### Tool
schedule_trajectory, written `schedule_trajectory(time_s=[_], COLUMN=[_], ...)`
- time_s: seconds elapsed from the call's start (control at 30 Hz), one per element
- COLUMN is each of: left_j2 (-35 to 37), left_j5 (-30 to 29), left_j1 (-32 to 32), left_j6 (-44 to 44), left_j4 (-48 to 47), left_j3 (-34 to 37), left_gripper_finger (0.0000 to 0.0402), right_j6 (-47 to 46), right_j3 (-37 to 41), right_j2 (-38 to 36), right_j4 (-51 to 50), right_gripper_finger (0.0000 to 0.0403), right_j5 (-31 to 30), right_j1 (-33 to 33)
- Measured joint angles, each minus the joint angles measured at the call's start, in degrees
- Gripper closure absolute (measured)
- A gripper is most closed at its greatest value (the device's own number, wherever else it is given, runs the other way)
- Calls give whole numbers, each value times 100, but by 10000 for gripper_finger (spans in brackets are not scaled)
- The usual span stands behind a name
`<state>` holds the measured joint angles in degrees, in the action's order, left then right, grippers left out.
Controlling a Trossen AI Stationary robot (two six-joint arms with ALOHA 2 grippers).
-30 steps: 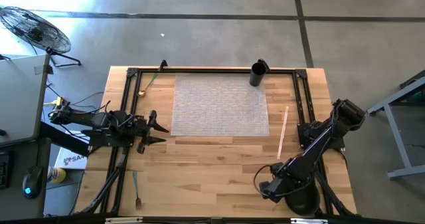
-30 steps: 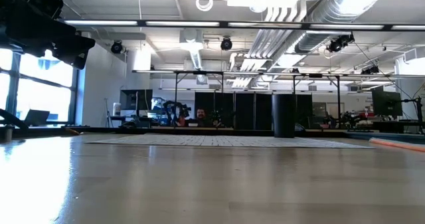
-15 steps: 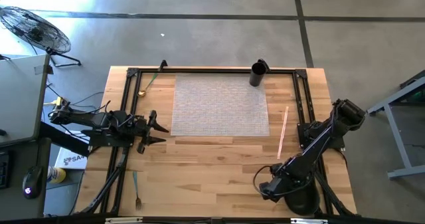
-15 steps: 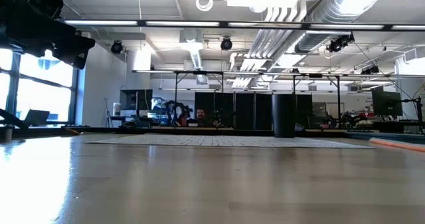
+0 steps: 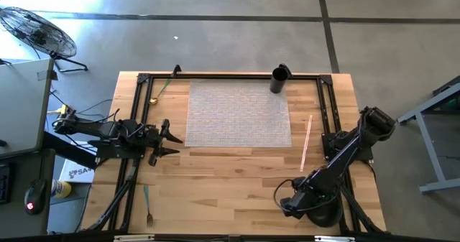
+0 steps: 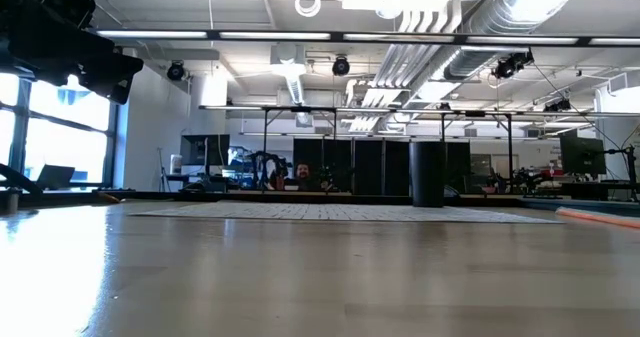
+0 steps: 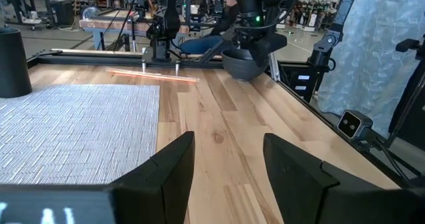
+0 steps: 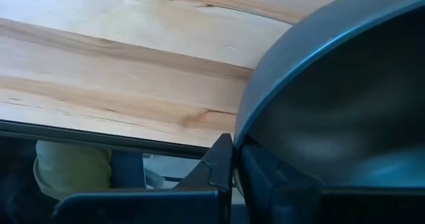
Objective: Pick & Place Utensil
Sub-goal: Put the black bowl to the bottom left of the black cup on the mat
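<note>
Next, I set the dark grey bowl down with my right gripper near the middle of the woven mat point(image 5: 234, 106).
My right gripper point(image 8: 234, 164) is at the table's near right corner, shut on a dark grey bowl point(image 5: 327, 215), which also shows far off in the left wrist view as the bowl point(image 7: 244, 63). My left gripper point(image 7: 226, 171) is open at the left, beside the woven mat point(image 5: 238, 114), with nothing between its fingers. A pink stick point(image 5: 306, 141) lies on the wood right of the mat. A spoon point(image 5: 159, 91) lies at the far left. A fork point(image 5: 147, 206) lies at the near left. My right gripper pinches the bowl's rim point(image 8: 240, 134), one finger point(image 8: 222, 161) outside the wall and the other finger point(image 8: 262, 174) inside the hollow. In the left wrist view the arm comes at the bowl from above, and the bowl appears to sit on the table.
A black cup point(image 5: 279, 79) stands on the mat's far right corner. A black metal frame point(image 5: 140, 120) runs along the table's left, far and right sides. Bare wood lies between the mat and the near edge.
</note>
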<state>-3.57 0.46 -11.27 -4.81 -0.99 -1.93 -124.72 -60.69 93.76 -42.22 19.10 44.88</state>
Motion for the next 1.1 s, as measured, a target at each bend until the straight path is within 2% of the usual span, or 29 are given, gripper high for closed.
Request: schedule_trajectory(time_s=[0.2,0.33,0.67,0.77,0.9,1.1], left_j2=[0,0,-2,-2,-2,0], left_j5=[-1,-1,1,-1,-1,-1], left_j1=[0,2,0,1,0,2], left_j6=[1,1,1,0,1,1], left_j4=[0,0,0,0,0,0], left_j3=[2,0,2,1,0,2], left_gripper_finger=[224,224,224,224,224,224], right_j6=[63,425,2089,2808,4190,6596], right_j3=[-25,-339,-1385,-1816,-2658,-4162], right_j2=[0,0,8,191,829,1936], right_j4=[-33,-557,-2013,-2545,-3483,-4324], right_gripper_finger=[391,397,400,400,401,401], right_j5=[-65,-168,-500,-519,-513,-1008], right_j1=[-129,-420,-1728,-2213,-2885,-3770])
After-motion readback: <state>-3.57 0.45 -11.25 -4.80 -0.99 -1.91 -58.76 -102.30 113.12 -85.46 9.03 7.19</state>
